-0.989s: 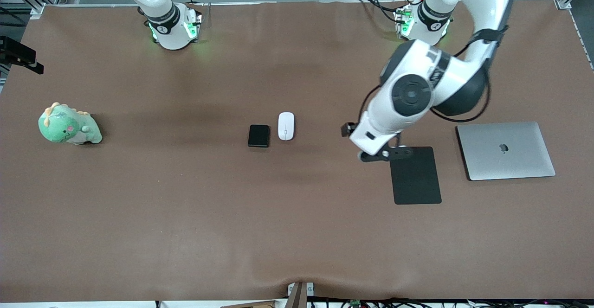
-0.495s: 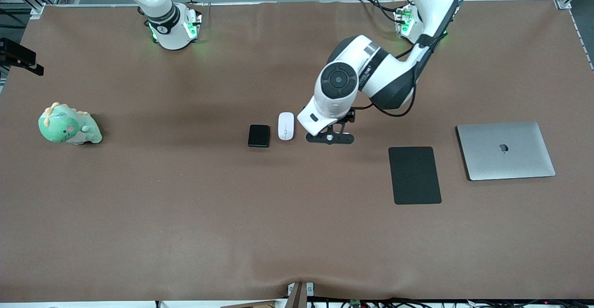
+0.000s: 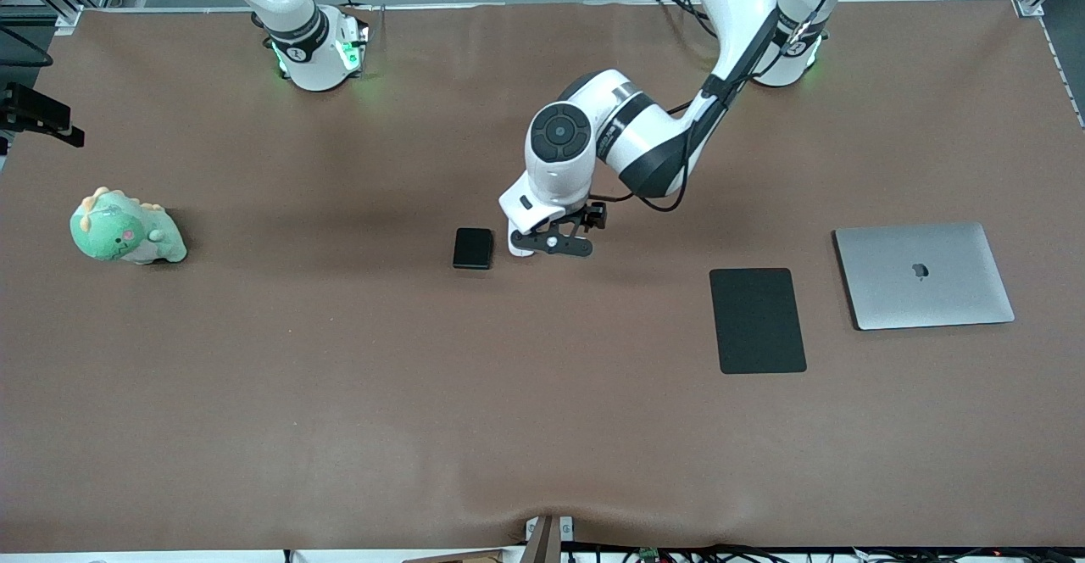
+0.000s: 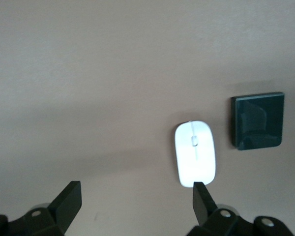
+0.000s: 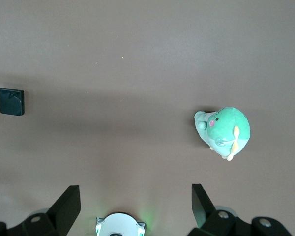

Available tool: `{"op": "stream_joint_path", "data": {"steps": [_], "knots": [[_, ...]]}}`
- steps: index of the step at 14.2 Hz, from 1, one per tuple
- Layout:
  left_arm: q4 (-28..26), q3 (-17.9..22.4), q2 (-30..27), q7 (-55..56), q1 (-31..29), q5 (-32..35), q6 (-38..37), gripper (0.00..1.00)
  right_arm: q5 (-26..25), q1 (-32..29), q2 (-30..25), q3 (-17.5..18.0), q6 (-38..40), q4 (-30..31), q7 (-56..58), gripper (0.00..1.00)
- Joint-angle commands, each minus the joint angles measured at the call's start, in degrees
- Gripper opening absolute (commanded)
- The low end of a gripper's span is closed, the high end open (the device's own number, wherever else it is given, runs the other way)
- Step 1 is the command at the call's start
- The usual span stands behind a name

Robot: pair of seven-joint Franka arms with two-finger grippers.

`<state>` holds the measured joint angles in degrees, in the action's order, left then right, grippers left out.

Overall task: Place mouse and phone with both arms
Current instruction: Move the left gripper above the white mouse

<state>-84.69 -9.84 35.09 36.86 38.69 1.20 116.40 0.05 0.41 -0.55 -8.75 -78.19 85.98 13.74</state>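
I will close my left gripper on the mouse's long sides (image 3: 518, 244) (image 4: 196, 163) just behind its scroll wheel, with one finger between the white mouse and the phone.
The white mouse (image 4: 195, 153) and the small black phone (image 4: 257, 121) lie side by side at the table's middle. In the front view the phone (image 3: 473, 248) shows whole, while my left hand covers most of the mouse. My left gripper (image 3: 555, 244) hovers over the mouse's side toward the left arm's end, open and empty. In the left wrist view (image 4: 135, 199) the mouse lies off-centre by one fingertip (image 4: 201, 194), not between the two. My right gripper (image 5: 135, 201) is open and empty, held high over its own base (image 5: 119, 225), its arm partly in the front view. The phone (image 5: 12, 101) shows there too.
A flat black mouse pad (image 3: 757, 320) and a closed silver laptop (image 3: 924, 275) lie toward the left arm's end. A green dinosaur plush (image 3: 125, 228) sits toward the right arm's end and also shows in the right wrist view (image 5: 223, 132).
My left arm has swept from over the mouse pad toward the table's middle and now hangs over the mouse. The mouse and phone have not moved, and the right arm has moved only slightly.
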Motion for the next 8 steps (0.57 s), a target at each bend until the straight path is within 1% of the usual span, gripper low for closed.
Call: {"op": "stream_joint_path", "data": {"steps": [1, 3, 4, 6, 8], "knots": [[-0.21, 0.44, 0.95, 1.28, 0.94, 1.44, 3.55, 1.00, 0.31, -0.59, 0.98, 0.57, 1.98, -1.08, 0.67, 1.00], [-1.53, 0.44, 1.12, 2.51, 2.26, 1.35, 7.24, 1.00, 0.22, -0.50, 1.77, 0.57, 2.70, -0.90, 0.67, 1.00], [-1.27, 0.44, 2.43, 3.82, 2.44, 1.35, 8.39, 1.00, 0.13, -0.50, 3.08, 0.57, 2.70, -0.90, 0.67, 1.00], [-1.27, 0.96, 5.59, 7.15, 5.06, 1.35, 12.07, 1.00, -0.48, -0.50, 3.97, 0.57, 2.70, -0.90, 0.76, 1.00], [-1.27, 1.23, 6.40, 9.89, 5.60, 1.35, 12.80, 1.00, -0.48, -0.59, 5.46, 0.57, 2.70, -0.99, 0.59, 1.00]]}}
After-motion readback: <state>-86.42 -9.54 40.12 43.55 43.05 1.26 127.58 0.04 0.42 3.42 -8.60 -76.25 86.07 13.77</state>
